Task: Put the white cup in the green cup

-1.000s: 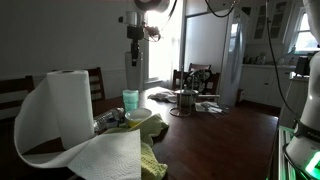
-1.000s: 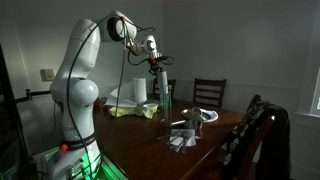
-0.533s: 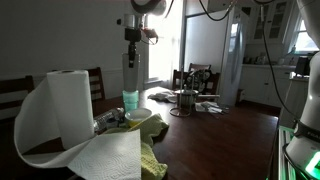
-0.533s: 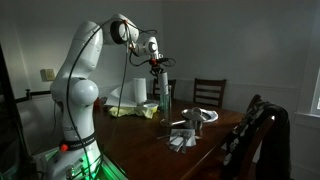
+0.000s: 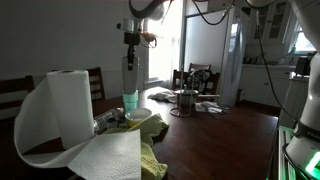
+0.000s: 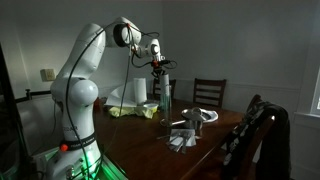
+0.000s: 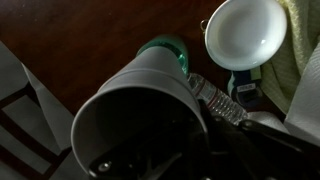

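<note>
The white cup will be let go by my gripper base down inside the green cup [image 5: 131, 99] [image 7: 166, 48] just behind the white bowl. The white cup hangs just over the green cup's rim.
My gripper [image 5: 131, 42] is shut on the white cup [image 5: 130, 72] and holds it upright in the air. The green cup [image 5: 131, 100] stands on the dark table right below it, and the white cup's base hangs just over its rim. In an exterior view the gripper [image 6: 160, 66] holds the white cup [image 6: 165, 88] beside the paper towel roll. In the wrist view the white cup [image 7: 135, 105] fills the picture with its open mouth towards the camera. The green cup [image 7: 166, 50] peeks out past its far end. My gripper [image 7: 150, 150] is mostly hidden in shadow.
A big paper towel roll [image 5: 65, 105] with a loose sheet stands close in front. A white bowl [image 7: 245, 30], a plastic bottle [image 7: 215, 100] and a yellow-green cloth [image 5: 150, 155] lie near the green cup. A metal pot [image 5: 185, 100] stands farther along the table, with chairs behind.
The gripper with the white cup has come down a little and shifted slightly sideways, closer over the green cup.
</note>
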